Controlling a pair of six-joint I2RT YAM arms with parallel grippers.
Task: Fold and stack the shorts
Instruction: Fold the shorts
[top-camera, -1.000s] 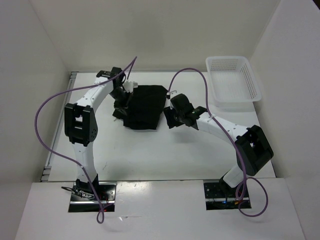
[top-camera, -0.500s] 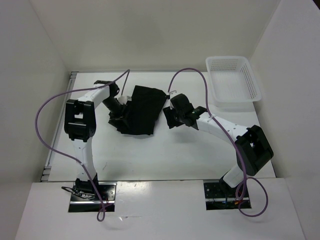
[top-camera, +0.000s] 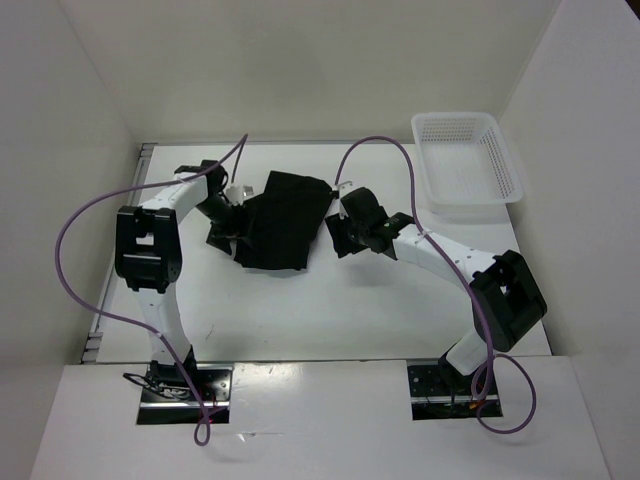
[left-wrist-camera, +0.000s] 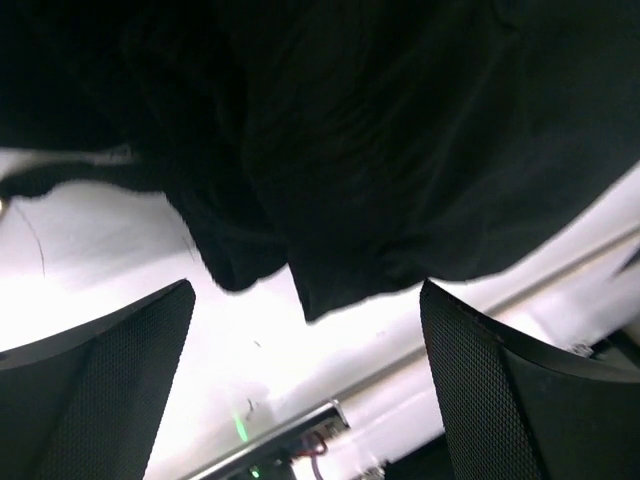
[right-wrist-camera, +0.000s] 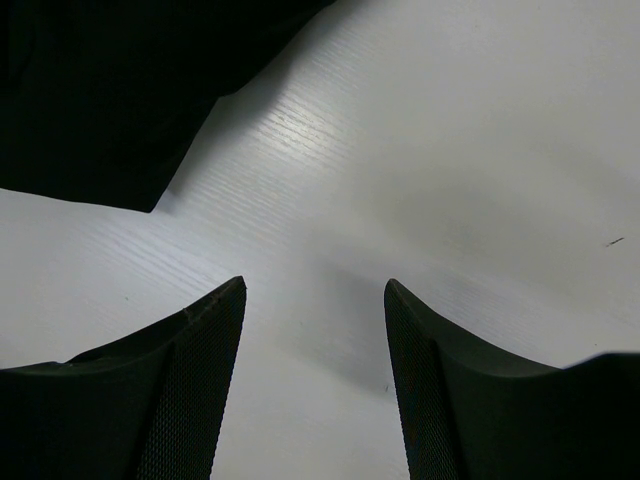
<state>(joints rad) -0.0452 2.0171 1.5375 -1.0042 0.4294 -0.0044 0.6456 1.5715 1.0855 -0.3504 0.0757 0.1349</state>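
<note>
Next, I lift the black shorts by this end (left-wrist-camera: 318, 285) with my left gripper and lay them straight before folding, because they lie crooked with uneven layers by that gripper.
The black shorts (top-camera: 281, 220) lie in a folded heap on the white table (top-camera: 330, 300), at the back between the two arms. My left gripper (top-camera: 224, 232) sits at their left edge. In the left wrist view it (left-wrist-camera: 305, 330) stands open; the shorts (left-wrist-camera: 380, 130) fill the upper picture, their hem just beyond the fingertips (left-wrist-camera: 500, 390), and nothing lies between the jaws. My right gripper (top-camera: 337, 236) hovers just right of the shorts. In the right wrist view it (right-wrist-camera: 315, 290) is open over bare table, with a corner of the shorts (right-wrist-camera: 90, 90) at upper left.
A white mesh basket (top-camera: 468, 160) stands at the back right corner. Purple cables (top-camera: 80, 230) loop from both arms. White walls enclose the table on the left, back and right.
My left gripper has opened and let go of the shorts, and its arm has swung left. The shorts have settled flatter on the table. The right arm has not moved.
</note>
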